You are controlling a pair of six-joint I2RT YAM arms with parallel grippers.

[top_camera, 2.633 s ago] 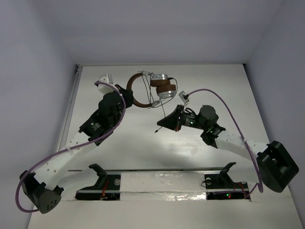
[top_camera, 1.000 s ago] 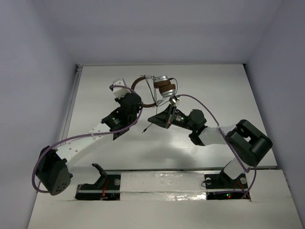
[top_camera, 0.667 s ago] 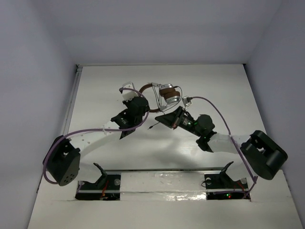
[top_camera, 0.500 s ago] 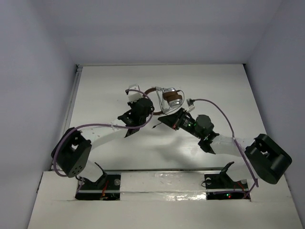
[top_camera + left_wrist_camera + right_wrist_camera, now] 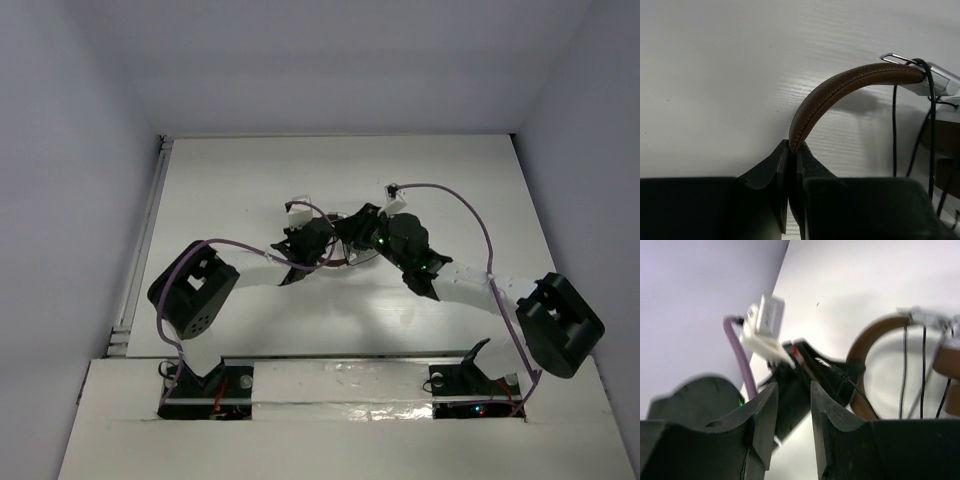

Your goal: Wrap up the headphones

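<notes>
Next, my left gripper lets go of the headphones on the white table (image 5: pixel 353 220) under my right gripper's fingertips.
The headphones show best in the left wrist view: a brown curved headband (image 5: pixel 840 87), a silver slider (image 5: pixel 940 82) and a thin black cord (image 5: pixel 894 130) hanging down at the right. My left gripper (image 5: pixel 792 148) is shut on the middle of the headband. In the right wrist view the headband (image 5: pixel 863 342), cords (image 5: pixel 923 370) and a brown ear pad (image 5: pixel 946 360) lie beyond my right gripper (image 5: pixel 794 390), which is open with nothing between its fingers. In the top view both grippers, left (image 5: pixel 325 245) and right (image 5: pixel 357 228), meet mid-table and hide most of the headphones.
The white table (image 5: pixel 240 180) is walled on the left, back and right. Purple arm cables (image 5: pixel 455 200) arch above both arms. The left wrist's white camera mount (image 5: pixel 765 320) and its cable (image 5: pixel 735 347) sit close in front of the right fingers.
My left gripper has carried the headband from the back of the table towards the middle. The right gripper has moved towards the back, over the headphones, so they are now mostly hidden from above.
</notes>
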